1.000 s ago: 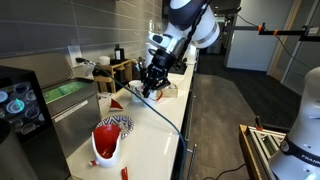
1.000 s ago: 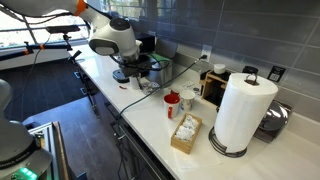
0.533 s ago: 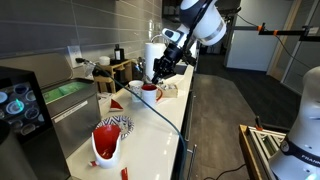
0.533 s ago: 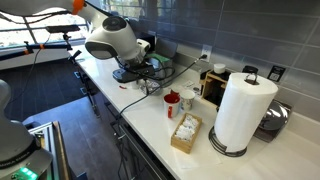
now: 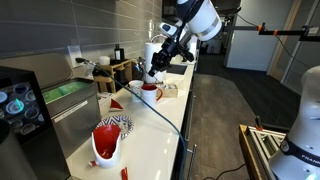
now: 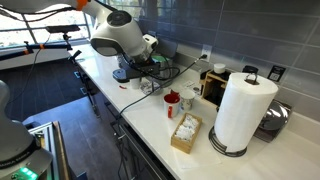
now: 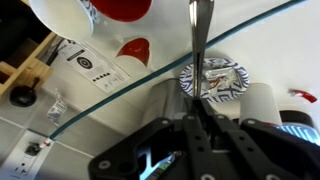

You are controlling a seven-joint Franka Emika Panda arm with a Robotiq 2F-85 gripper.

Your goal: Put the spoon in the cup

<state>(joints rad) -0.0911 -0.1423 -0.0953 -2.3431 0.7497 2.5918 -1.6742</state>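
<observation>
Next, I release the silver spoon from my gripper inside the small red cup (image 5: 151,87) (image 7: 124,5) next to the white cup.
My gripper (image 7: 200,115) is shut on the silver spoon (image 7: 196,50). The thin handle runs from between the fingers up and out of the top of the wrist view, so its far end is hidden. The small red cup (image 5: 149,90) stands on the white counter, also seen in an exterior view (image 6: 172,100). In the wrist view it shows as a red curve at the top edge (image 7: 120,6), left of the spoon. My gripper (image 5: 153,71) hangs above and close to the cup. It shows clearly in both exterior views (image 6: 148,66).
The larger white vessel with the red inside (image 5: 110,135) stands further along the counter. A white cup (image 6: 187,100), a tea box (image 6: 185,130) and a paper towel roll (image 6: 240,110) stand near the red cup. A dark cable (image 7: 110,90) crosses the counter.
My gripper has risen from low over the counter and moved along it to above the red cup, with the spoon in it.
</observation>
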